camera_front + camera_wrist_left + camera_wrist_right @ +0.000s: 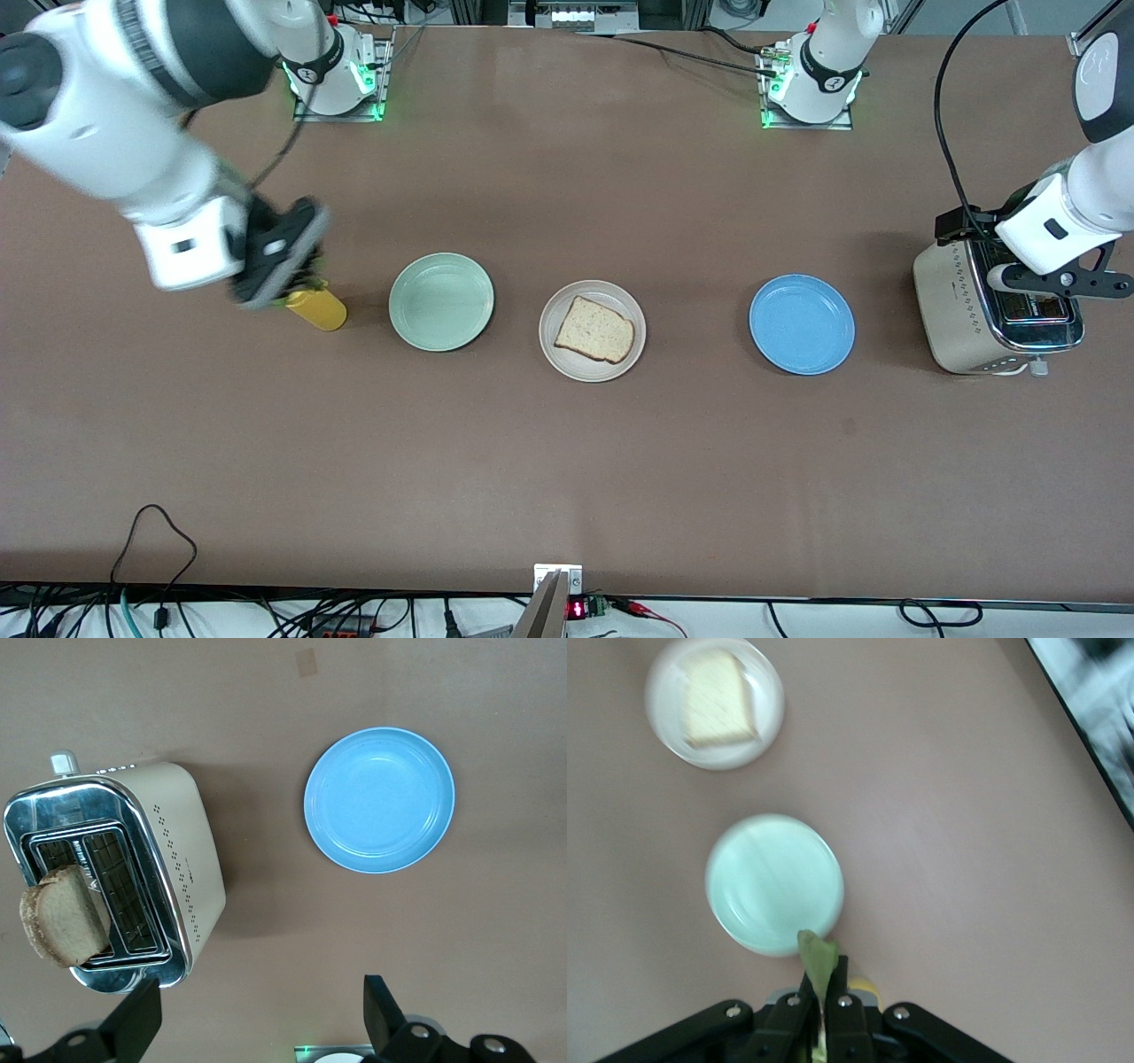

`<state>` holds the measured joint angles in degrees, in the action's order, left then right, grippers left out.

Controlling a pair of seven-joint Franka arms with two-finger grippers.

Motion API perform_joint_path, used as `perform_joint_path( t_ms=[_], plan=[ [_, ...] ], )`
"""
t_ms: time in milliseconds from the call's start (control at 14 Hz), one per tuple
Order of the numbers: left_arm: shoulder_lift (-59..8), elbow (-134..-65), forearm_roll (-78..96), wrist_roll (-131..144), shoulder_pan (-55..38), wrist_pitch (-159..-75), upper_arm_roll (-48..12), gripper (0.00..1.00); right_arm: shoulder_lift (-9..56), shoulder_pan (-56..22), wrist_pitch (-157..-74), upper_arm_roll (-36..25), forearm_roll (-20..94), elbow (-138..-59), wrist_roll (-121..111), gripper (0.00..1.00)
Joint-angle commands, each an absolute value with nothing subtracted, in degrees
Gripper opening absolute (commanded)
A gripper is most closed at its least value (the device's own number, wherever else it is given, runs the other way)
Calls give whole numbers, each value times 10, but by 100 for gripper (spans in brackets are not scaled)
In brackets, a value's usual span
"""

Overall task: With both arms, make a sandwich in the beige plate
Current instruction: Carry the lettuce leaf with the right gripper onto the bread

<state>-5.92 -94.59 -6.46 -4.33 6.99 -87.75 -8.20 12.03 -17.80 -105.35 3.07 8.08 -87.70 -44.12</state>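
Observation:
Next, I let go of the green lettuce leaf with my right gripper on the far half of the bread slice [609, 352] [729, 676] on the beige plate.
The beige plate [558, 350] lies mid-table with one bread slice [595, 330] on it; both also show in the right wrist view, the plate [766, 735] and the slice [716, 698]. My right gripper [292, 285] is shut on a green lettuce leaf [818, 958] and holds it over a yellow squeeze bottle [317, 308]. My left gripper [1054, 285] is open and empty over the toaster [961, 319]. A second bread slice [62, 914] sticks up from a toaster slot, beside my left gripper [257, 1019].
A mint-green plate [441, 301] lies between the yellow bottle and the beige plate. A blue plate [802, 323] lies between the beige plate and the toaster; it also shows in the left wrist view [379, 799]. Cables run along the table's near edge.

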Motion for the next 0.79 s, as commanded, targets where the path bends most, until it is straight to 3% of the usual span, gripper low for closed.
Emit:
perform_joint_path(
  t_ms=[0,358,717],
  plan=[
    [-62,-935,-59,-52,72,-870,-83,100,180,-236,-1089,23,142,-825,-440,0],
    [-62,-935,-59,-52,73,-870,-83,100,264,-335,-1225,22,147,-820,-396,0],
    [-62,-934,-59,-52,73,-870,-83,100,357,-371,-1377,23,147,-820,-369,0]
  ],
)
